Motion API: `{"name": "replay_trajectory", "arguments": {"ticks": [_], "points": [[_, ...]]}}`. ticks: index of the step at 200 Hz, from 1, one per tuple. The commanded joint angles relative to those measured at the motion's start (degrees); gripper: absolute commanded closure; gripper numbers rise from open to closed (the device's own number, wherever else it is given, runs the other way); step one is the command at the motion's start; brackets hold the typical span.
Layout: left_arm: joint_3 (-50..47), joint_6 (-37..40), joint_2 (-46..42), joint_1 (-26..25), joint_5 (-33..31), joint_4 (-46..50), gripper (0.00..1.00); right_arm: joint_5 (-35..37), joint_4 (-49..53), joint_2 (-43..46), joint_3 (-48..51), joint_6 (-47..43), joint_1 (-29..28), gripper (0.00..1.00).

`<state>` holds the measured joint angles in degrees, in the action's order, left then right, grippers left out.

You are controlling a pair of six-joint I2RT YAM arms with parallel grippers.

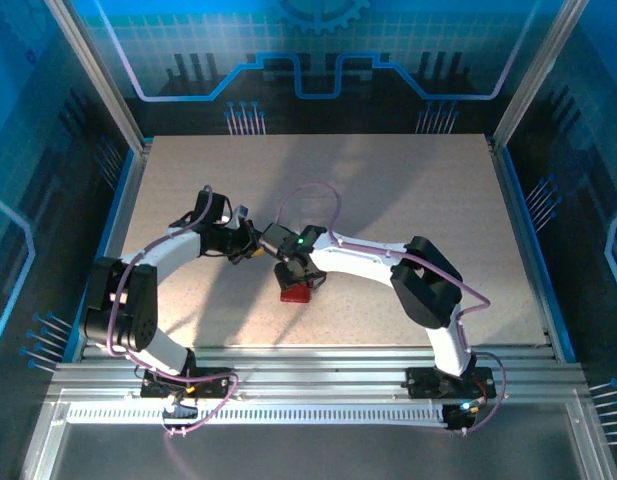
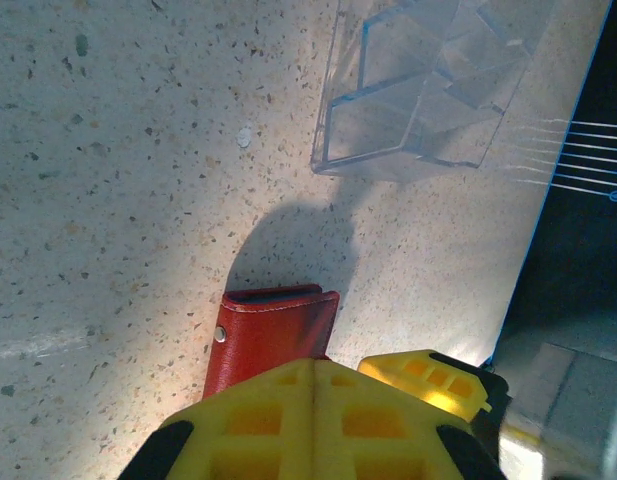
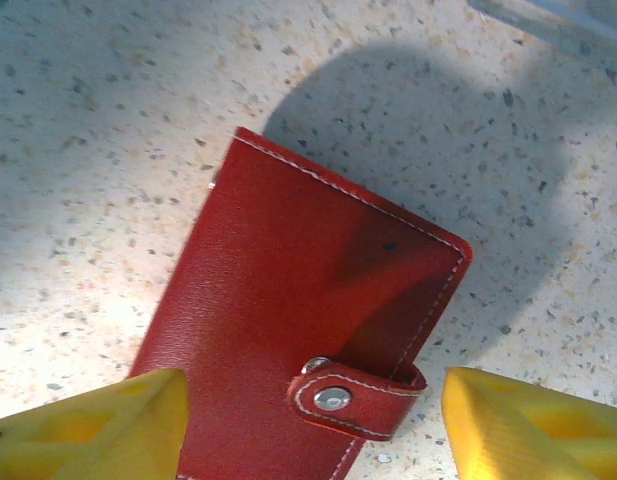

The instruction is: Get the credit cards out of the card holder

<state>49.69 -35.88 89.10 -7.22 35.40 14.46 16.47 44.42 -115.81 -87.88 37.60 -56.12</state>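
My right gripper is over the folded card holder with a finger on either side, so it should back away and pinch the loose clasp tab (image 3: 373,408) from the side to open the card holder's cover.
The red card holder (image 3: 308,300) lies folded shut on the speckled table (image 1: 388,200). Its clasp tab (image 3: 360,398) sits just off the metal stud beside it. My right gripper (image 3: 313,430) hangs over it, open, one yellow finger on each side of the clasp end, nothing pinched. In the top view this gripper (image 1: 300,278) is right above the holder (image 1: 295,293). My left gripper (image 2: 316,378) is shut with its fingers pressed together and nothing between them; the card holder (image 2: 273,330) lies just beyond its tips. The credit cards are hidden.
A clear plastic tray (image 2: 428,90) with compartments stands on the table beyond the holder, near the table's edge; a corner of it (image 3: 568,15) shows in the right wrist view. Both arms meet at the table's middle, left gripper (image 1: 254,246) close to the right wrist.
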Motion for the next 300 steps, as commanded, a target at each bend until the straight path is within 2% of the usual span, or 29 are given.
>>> {"name": "replay_trajectory", "arguments": {"ticks": [1,72,186,254,300], "points": [[-0.64,0.9,-0.07,0.63,1.44,-0.21,1.0,1.59,2.77,-1.7,-1.17,1.76,0.8,0.33],[-0.82,0.41,0.57,0.61,1.9,-0.86,1.0,2.16,3.04,-1.44,0.8,1.99,1.45,0.37],[0.19,-0.11,0.22,0.68,1.92,-0.06,1.0,0.75,1.44,3.62,5.2,1.86,3.06,0.47],[2.01,1.16,-0.42,-0.67,0.16,3.33,1.0,-11.66,-10.01,8.83,14.76,3.91,7.37,0.64],[6.51,4.33,0.69,-6.35,-6.03,10.43,0.82,-22.62,-22.42,11.65,23.32,7.1,11.34,0.83]]}}
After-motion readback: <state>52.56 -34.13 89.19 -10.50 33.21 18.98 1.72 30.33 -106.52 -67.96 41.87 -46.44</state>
